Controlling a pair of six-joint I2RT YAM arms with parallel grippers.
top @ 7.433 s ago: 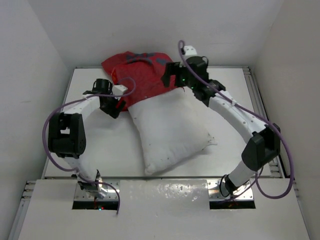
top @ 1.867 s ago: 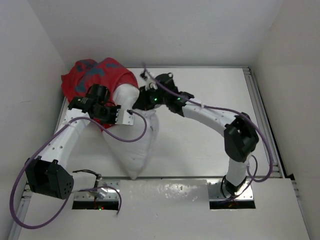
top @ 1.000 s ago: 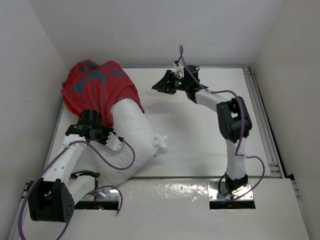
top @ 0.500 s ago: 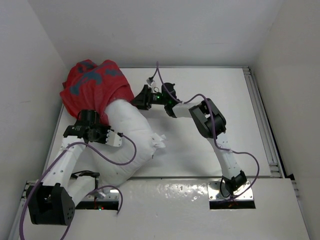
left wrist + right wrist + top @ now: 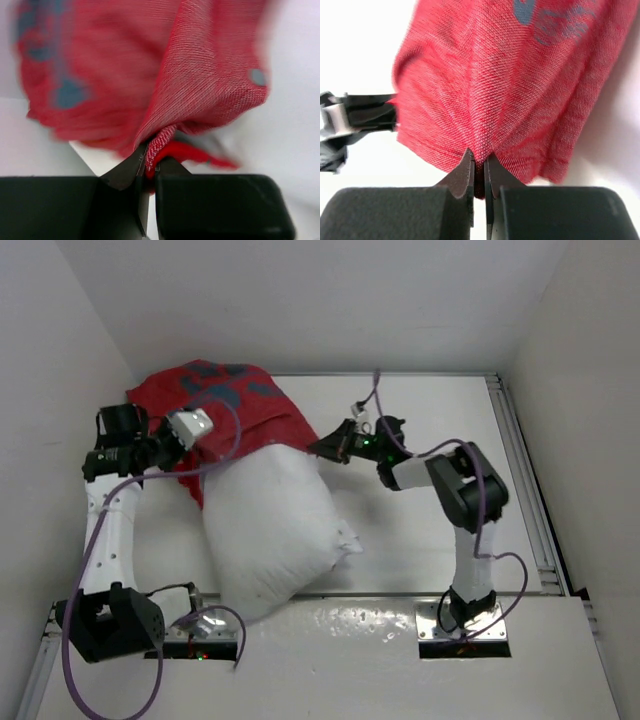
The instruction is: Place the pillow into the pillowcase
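Note:
My right gripper should release the hem of the red pillowcase on the bare white table (image 5: 388, 408) close to the back edge.
The white pillow (image 5: 268, 528) lies at the left-centre of the table, its far end inside the red pillowcase (image 5: 225, 400). At the case's left edge, my left gripper (image 5: 180, 440) is shut on the red hem (image 5: 159, 145). My right gripper (image 5: 322, 447) is shut on the case's right hem, with a pinch of red cloth (image 5: 479, 161) between its jaws. The case's mouth is stretched between the two grippers. The pillow's near end bulges out toward the front edge. In the right wrist view the left gripper (image 5: 350, 117) shows beyond the cloth.
White walls close in the table (image 5: 430, 540) on the left, back and right. The right arm's purple cable (image 5: 375, 390) loops above its wrist. The left arm (image 5: 105, 530) runs along the left wall.
The right gripper closed on the case's right hem. The left arm swung up and left, pulling the case. The pillow shifted right and the case spread wider over its far end.

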